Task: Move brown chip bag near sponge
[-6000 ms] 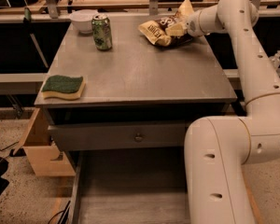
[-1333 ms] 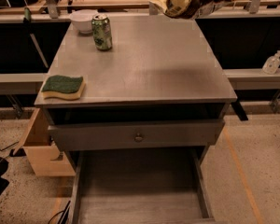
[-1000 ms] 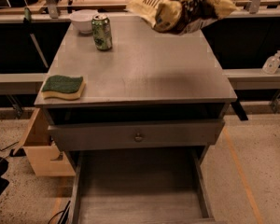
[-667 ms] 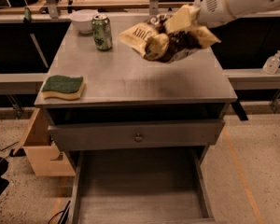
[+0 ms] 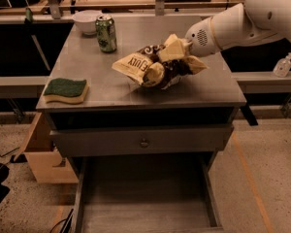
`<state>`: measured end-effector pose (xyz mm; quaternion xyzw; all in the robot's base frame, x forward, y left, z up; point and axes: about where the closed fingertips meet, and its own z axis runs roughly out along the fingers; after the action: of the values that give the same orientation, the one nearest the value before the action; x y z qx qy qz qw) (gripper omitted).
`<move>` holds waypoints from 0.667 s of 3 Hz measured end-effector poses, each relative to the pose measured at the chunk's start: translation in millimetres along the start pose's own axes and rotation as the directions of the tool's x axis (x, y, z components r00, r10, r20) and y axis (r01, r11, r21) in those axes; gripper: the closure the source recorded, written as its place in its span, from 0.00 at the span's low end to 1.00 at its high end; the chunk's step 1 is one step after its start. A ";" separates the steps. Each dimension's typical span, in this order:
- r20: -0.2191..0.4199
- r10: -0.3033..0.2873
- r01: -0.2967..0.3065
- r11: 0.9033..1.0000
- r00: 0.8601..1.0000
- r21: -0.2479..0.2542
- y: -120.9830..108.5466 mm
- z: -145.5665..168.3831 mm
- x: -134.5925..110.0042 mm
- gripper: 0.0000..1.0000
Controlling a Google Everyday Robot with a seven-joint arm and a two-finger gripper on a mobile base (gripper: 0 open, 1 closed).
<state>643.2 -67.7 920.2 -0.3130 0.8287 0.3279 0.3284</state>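
Note:
Next, I set the brown chip bag on the table (image 5: 122, 68) before the green soda can.
The brown chip bag (image 5: 144, 67), dark brown with white lettering and pale yellow ends, hangs just above the middle of the grey table (image 5: 111, 93). My gripper (image 5: 170, 62) comes in from the upper right and is shut on the bag's right part, its pale fingers (image 5: 172, 50) wrapped over the foil. The sponge (image 5: 66, 90), green top over yellow foam, lies at the table's front left corner, well to the left of the bag.
A green soda can (image 5: 106, 33) and a white bowl (image 5: 86, 21) stand at the table's back left. An open drawer (image 5: 143, 198) juts out below the table front. A wooden box (image 5: 41, 154) sits on the floor at left. A small bottle (image 5: 283, 64) stands on the right ledge.
My arm has carried the bag from the back right of the table up and to the left, toward the table's middle. The sponge, can and bowl have not moved.

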 end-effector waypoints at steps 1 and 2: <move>0.003 -0.102 0.102 0.991 0.995 -0.084 6.9 17.0 -10.2 1.00; 0.017 -0.228 0.227 0.955 0.974 -0.190 34.0 29.6 -28.5 1.00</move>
<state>645.1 -16.8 936.2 -0.4371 0.7528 0.3651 0.3301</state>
